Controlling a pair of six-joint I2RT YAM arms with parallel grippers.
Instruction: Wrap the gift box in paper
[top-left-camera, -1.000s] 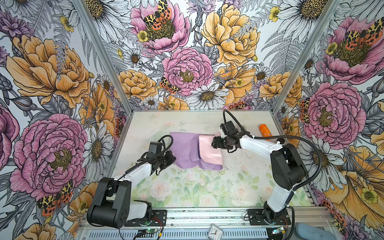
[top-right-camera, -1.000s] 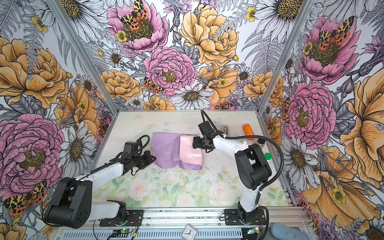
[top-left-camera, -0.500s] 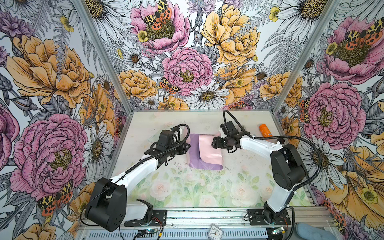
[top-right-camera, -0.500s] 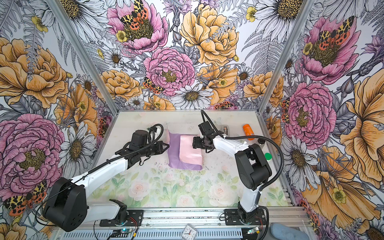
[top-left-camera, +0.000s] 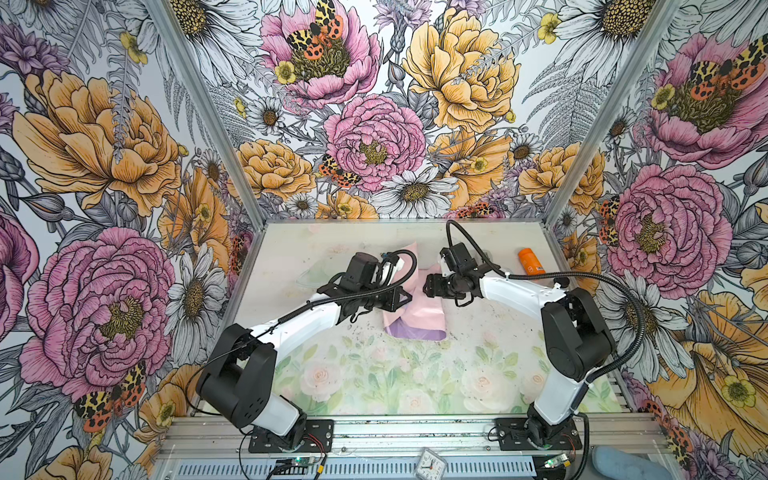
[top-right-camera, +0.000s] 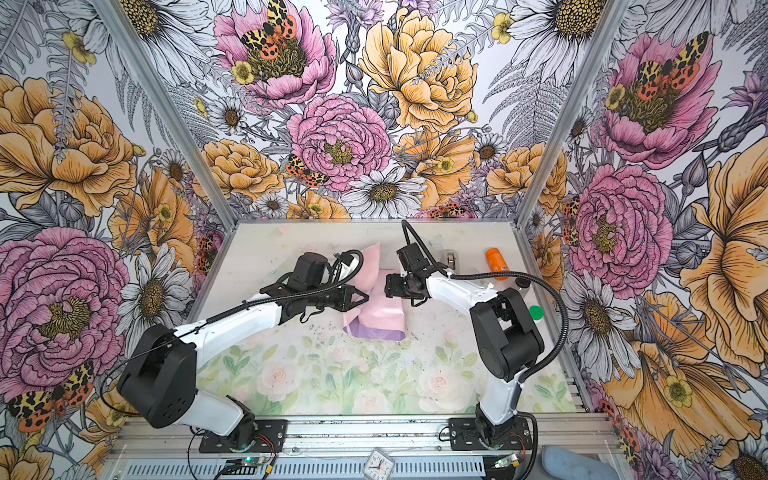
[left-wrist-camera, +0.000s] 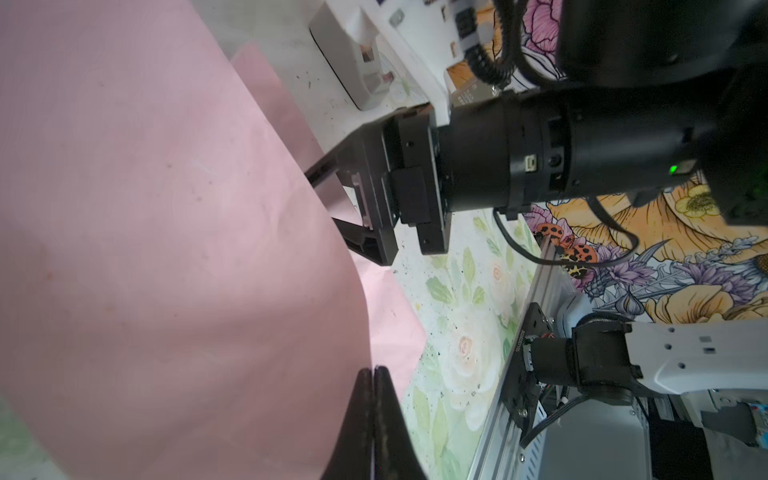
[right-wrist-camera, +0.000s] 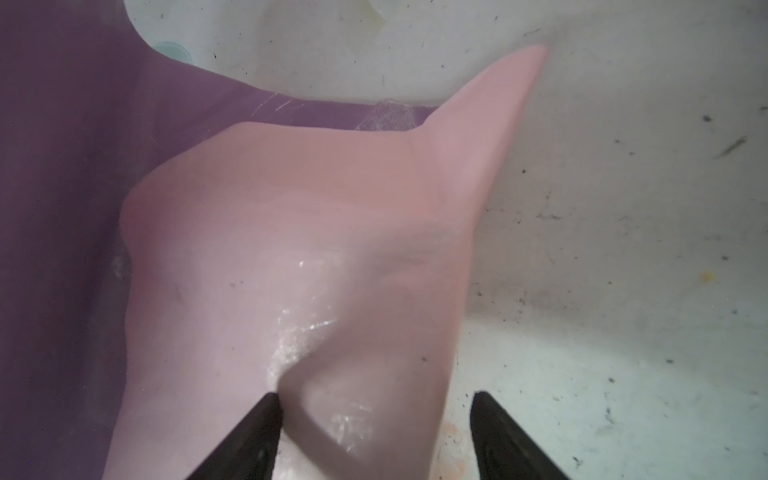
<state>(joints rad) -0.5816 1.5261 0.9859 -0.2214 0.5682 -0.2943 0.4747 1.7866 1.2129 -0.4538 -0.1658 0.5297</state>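
Next, my left gripper lets go of the paper's edge on the pink fold (top-left-camera: 424, 308) just in front of my open right gripper.
The paper (top-left-camera: 417, 318) lies bunched at mid-table in both top views, pale pink face up, with a lilac strip (top-right-camera: 374, 331) along its near edge. The gift box is hidden under it. My left gripper (top-left-camera: 408, 296) is shut on the paper's edge (left-wrist-camera: 357, 332) and holds that flap raised, so it fills most of the left wrist view. My right gripper (top-left-camera: 427, 286) stands open just right of it. In the right wrist view it (right-wrist-camera: 376, 399) straddles the pink fold (right-wrist-camera: 291, 249), one fingertip (right-wrist-camera: 266, 409) touching the paper, the other over bare table.
An orange tube (top-left-camera: 531, 266) lies at the back right. A grey tape dispenser (top-right-camera: 451, 259) stands behind the right arm, also in the left wrist view (left-wrist-camera: 353, 62). A green cap (top-right-camera: 536, 312) sits near the right wall. A small clock (top-left-camera: 430, 459) rests on the front rail.
My left gripper has swung right and toward the back, carrying the lilac flap up and over; its pink underside now shows. The right arm has stayed still.
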